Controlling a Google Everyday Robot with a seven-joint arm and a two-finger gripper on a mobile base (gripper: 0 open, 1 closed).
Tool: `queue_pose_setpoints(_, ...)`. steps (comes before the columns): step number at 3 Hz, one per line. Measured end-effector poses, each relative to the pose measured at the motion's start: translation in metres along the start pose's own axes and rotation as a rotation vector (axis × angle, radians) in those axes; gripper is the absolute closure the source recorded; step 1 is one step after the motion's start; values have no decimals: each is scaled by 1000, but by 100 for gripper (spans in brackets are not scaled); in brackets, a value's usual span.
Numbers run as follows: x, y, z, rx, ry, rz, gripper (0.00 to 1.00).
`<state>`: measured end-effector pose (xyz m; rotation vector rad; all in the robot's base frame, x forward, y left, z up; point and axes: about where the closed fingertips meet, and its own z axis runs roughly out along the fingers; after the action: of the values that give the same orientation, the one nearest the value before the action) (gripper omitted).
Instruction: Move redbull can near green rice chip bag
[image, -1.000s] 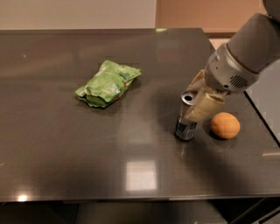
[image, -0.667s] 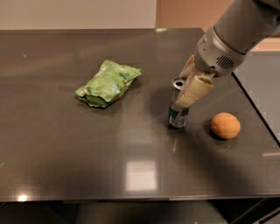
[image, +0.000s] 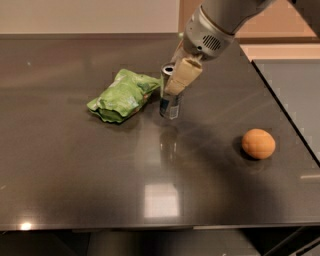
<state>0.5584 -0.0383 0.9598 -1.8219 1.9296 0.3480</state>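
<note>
I will release the redbull can on the table (image: 145, 119) against the green rice chip bag's edge facing the orange fruit.
The redbull can (image: 170, 105) is a slim silver can with a dark blue band near its base. It is held upright above the dark table (image: 75, 165), just right of the green rice chip bag (image: 122, 95), a crumpled bright green foil bag. My gripper (image: 176, 80) comes down from the upper right and is shut on the can's upper half, with one cream finger (image: 182, 76) across its front. The can's base is above the tabletop.
A round orange fruit (image: 258, 143) lies on the table to the right, well apart from the can. The table's right edge (image: 295, 125) runs diagonally past the fruit, with a grey floor beyond it.
My gripper has carried the can leftward and away from the orange fruit, to a spot close beside the green bag. The bag and the fruit have not moved.
</note>
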Motion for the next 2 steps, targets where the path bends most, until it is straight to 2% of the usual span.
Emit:
queue_pose_setpoints(1,-31,-11,18,-19,-28,-35,100)
queue_pose_setpoints(2,-45,-16,40,-46,-31,-49,100)
